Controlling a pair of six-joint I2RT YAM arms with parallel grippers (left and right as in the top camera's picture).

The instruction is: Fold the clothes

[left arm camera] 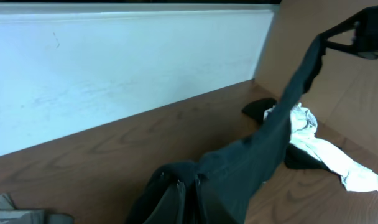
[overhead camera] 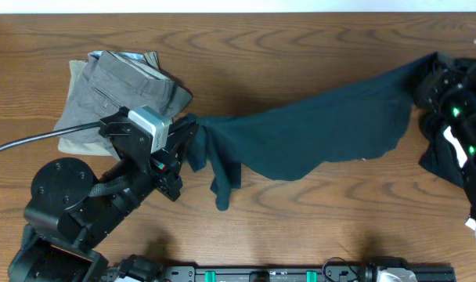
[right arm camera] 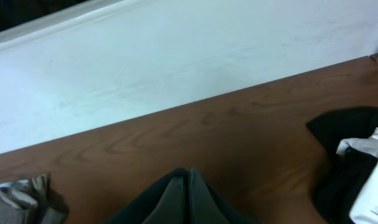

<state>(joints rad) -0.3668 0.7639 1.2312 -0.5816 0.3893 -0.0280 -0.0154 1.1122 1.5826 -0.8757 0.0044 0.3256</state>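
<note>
The robot's left gripper needs to let go of the end of the dark teal garment on the table a short way in from the folded stack [overhead camera: 257,125].
A dark teal garment [overhead camera: 316,129] hangs stretched above the table between my two grippers. My left gripper [overhead camera: 183,129] is shut on its left end, with a loose fold dangling below to the table. My right gripper [overhead camera: 427,78] is shut on its right end. In the left wrist view the garment [left arm camera: 263,143] runs from my closed fingers [left arm camera: 190,186] up to the right arm. In the right wrist view the cloth [right arm camera: 145,208] drapes over the shut fingers [right arm camera: 188,177].
A folded stack of grey and beige clothes [overhead camera: 117,86] lies at the back left. A pile of dark and white clothes [overhead camera: 449,153] lies at the right edge; it also shows in the left wrist view [left arm camera: 313,146] and right wrist view [right arm camera: 357,162].
</note>
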